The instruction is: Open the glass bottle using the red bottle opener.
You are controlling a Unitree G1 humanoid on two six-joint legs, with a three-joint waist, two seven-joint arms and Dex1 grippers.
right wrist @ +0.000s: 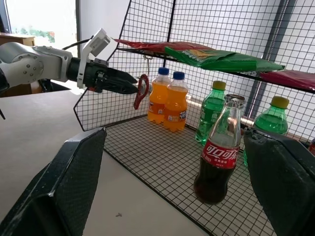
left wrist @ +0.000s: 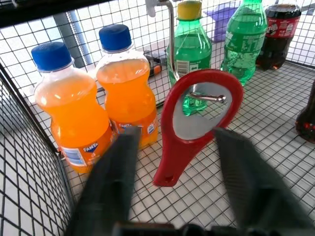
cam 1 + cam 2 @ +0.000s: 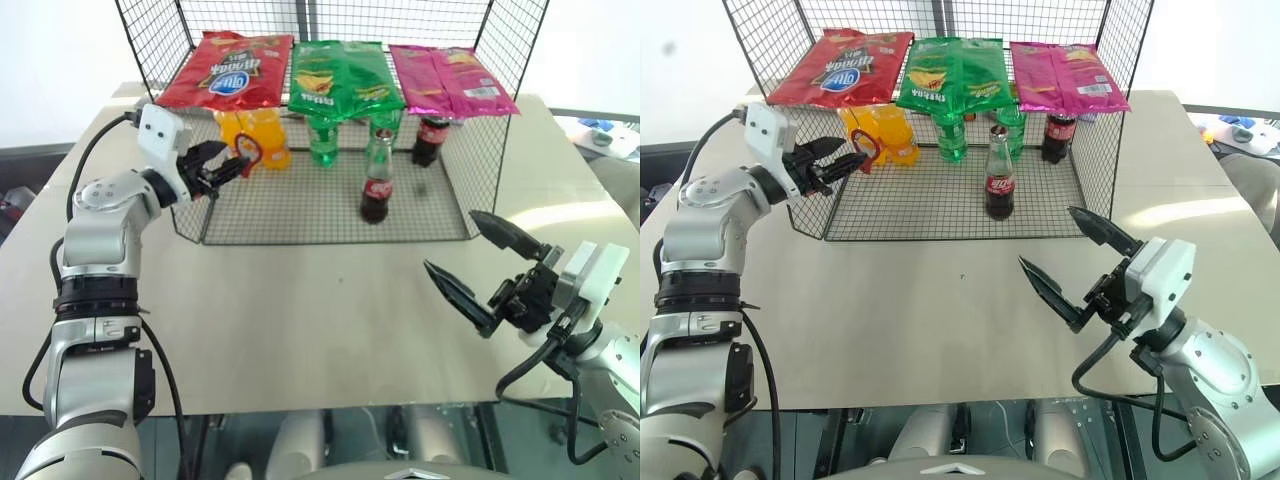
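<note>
The red bottle opener's ring head is at my left gripper's fingertips and its handle hangs below them, so my left gripper should take the opener's ring head point(image 2: 203, 105) and pass the handle to my right gripper.
The glass bottle point(image 3: 377, 180) stands upright on the floor of the wire rack, dark cola inside, red label, cap on. The red bottle opener point(image 2: 170, 157) hangs by its ring head from a metal hook point(image 2: 206, 97) at the rack's left end. My left gripper point(image 3: 230, 158) reaches level into the rack from the left. It is open, its fingertips at the opener's ring head, not closed on it. My right gripper point(image 3: 450, 240) is open and empty, held above the table in front of the rack and to the right of the bottle.
Two orange soda bottles point(image 2: 98, 98) stand just behind the opener. Green plastic bottles point(image 3: 322, 140) and a dark red-capped bottle point(image 3: 431, 138) stand at the back of the rack. Chip bags point(image 3: 345, 75) lie on the rack's top shelf. The rack's left mesh wall point(image 3: 185, 215) is beside my left wrist.
</note>
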